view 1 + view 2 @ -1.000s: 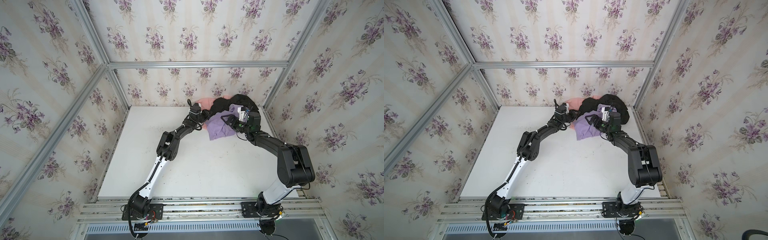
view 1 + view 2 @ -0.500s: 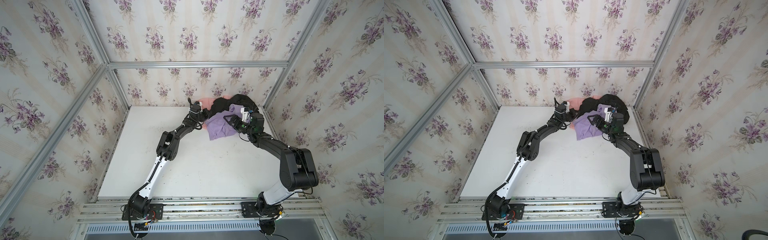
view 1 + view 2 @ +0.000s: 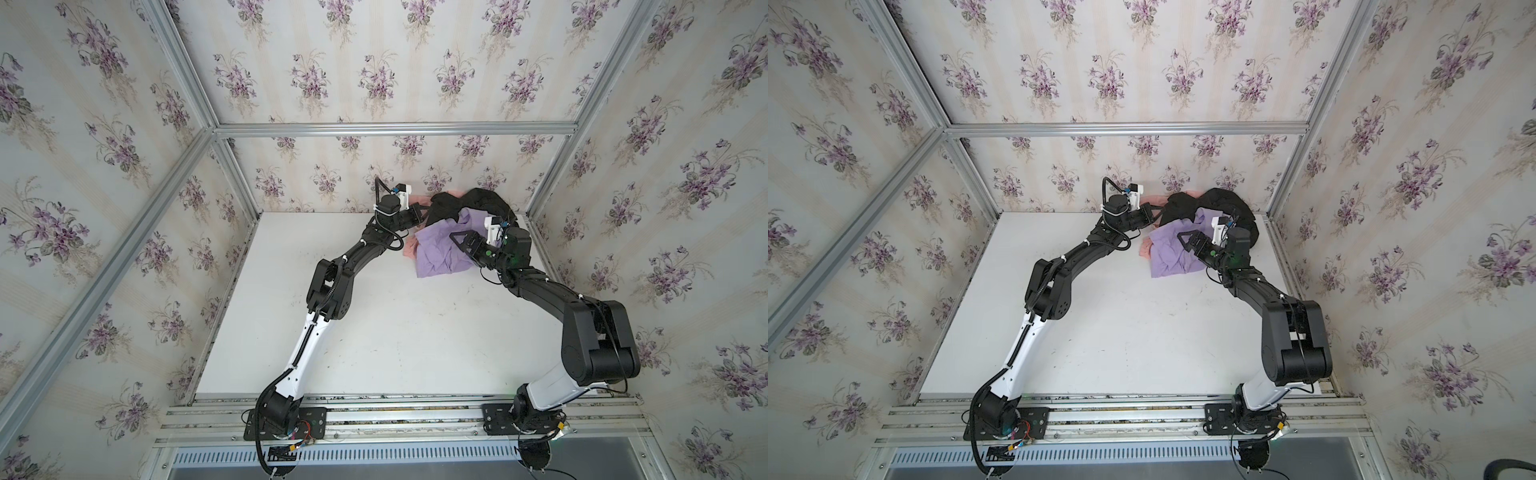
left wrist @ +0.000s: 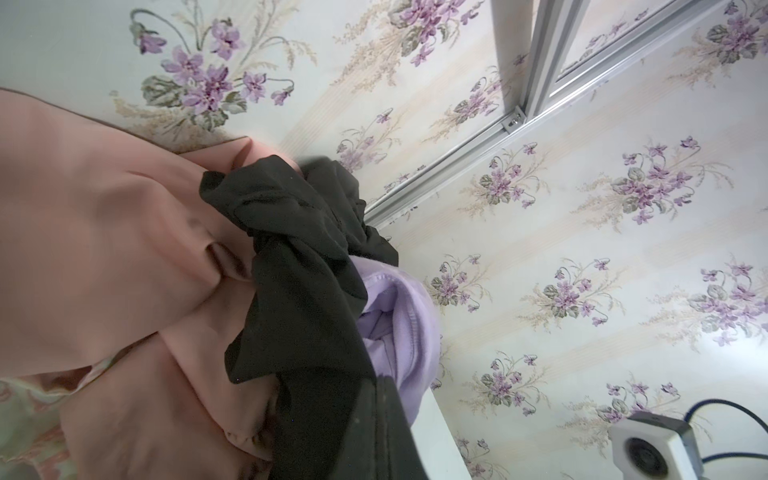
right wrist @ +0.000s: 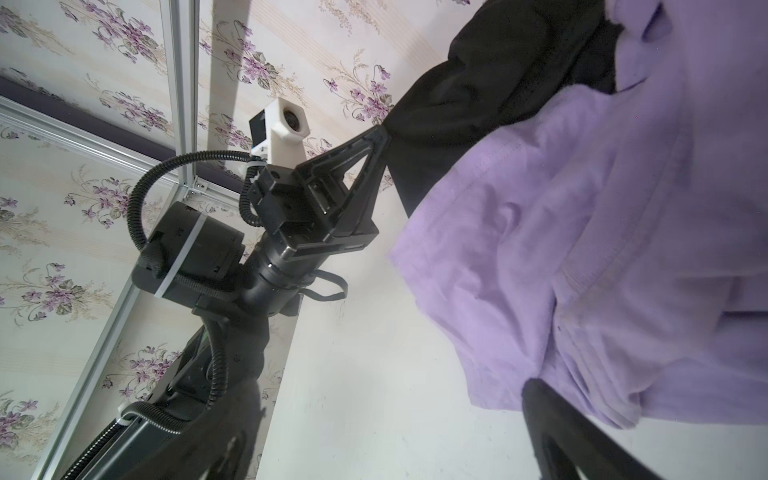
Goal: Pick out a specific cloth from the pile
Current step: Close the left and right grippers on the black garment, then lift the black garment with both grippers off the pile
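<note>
I will close my right gripper on the black cloth's far end (image 3: pixel 502 208), across from the edge of the black cloth that my left gripper holds, because the black cloth should be lifted out.
The pile lies at the table's back right corner. The black cloth (image 3: pixel 473 203) (image 3: pixel 1219 203) is draped on a salmon-pink garment, with a lilac one (image 3: pixel 410 249) (image 3: pixel 1145 248) over its front. My left gripper (image 3: pixel 426 212) (image 3: pixel 1158 214) is shut on the black cloth's left edge. In the right wrist view its tips (image 5: pixel 380 135) pinch the cloth (image 5: pixel 498 62). The left wrist view shows the black fabric (image 4: pixel 303 266) bunched at the jaws. My right gripper (image 3: pixel 457 241) (image 3: pixel 1185 240) hangs open over the lilac garment (image 5: pixel 582 249), with one finger (image 5: pixel 557 428) at its hem.
The white table (image 3: pixel 374 332) is bare in front of the pile. Floral walls and aluminium posts (image 3: pixel 544 195) close in tightly behind and to the right. Both forearms meet at the pile, a short gap apart.
The left gripper's jaws have closed on the edge of the black cloth. The right arm has barely shifted and its jaws stay wide.
</note>
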### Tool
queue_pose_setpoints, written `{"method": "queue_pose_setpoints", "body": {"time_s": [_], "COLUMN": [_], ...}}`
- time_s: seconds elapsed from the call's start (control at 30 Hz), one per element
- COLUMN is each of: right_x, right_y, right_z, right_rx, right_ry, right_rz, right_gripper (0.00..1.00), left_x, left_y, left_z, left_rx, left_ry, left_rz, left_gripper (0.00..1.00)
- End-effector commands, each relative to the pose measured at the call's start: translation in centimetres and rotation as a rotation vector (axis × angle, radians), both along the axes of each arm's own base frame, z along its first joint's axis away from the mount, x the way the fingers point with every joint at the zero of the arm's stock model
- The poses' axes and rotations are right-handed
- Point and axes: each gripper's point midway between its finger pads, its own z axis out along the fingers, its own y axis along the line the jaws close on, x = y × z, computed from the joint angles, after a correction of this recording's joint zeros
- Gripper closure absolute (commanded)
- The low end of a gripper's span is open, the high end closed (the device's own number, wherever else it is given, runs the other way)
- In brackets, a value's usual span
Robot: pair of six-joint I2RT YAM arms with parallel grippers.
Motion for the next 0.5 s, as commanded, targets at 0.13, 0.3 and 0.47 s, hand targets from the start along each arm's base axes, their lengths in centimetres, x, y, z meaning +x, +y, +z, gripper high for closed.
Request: {"method": "queue_pose_setpoints", "body": {"time_s": [0.13, 0.3, 0.47], "right_x": [0.4, 0.4, 0.5], "right_y": [-0.7, -1.1, -1.1], "right_z": [-0.1, 0.1, 0.2], "right_rx": [-0.014, -0.015, -0.011], "right_ry": [-0.004, -0.007, -0.006], "right_rz": [-0.028, -0.042, -0.047], "right_gripper": [0.0, 0.0, 0.0], "left_x": [-1.2, -2.7, -4.1], "left_y": [0.3, -0.2, -0.5], "left_z": [6.2, 10.3, 12.8], "left_rx": [-0.061, -0.118, -0.15], "left_ry": [-0.141, -0.222, -0.257], "left_rz": [-0.022, -0.066, -0.1], "left_gripper": [1.0, 1.0, 1.0]}}
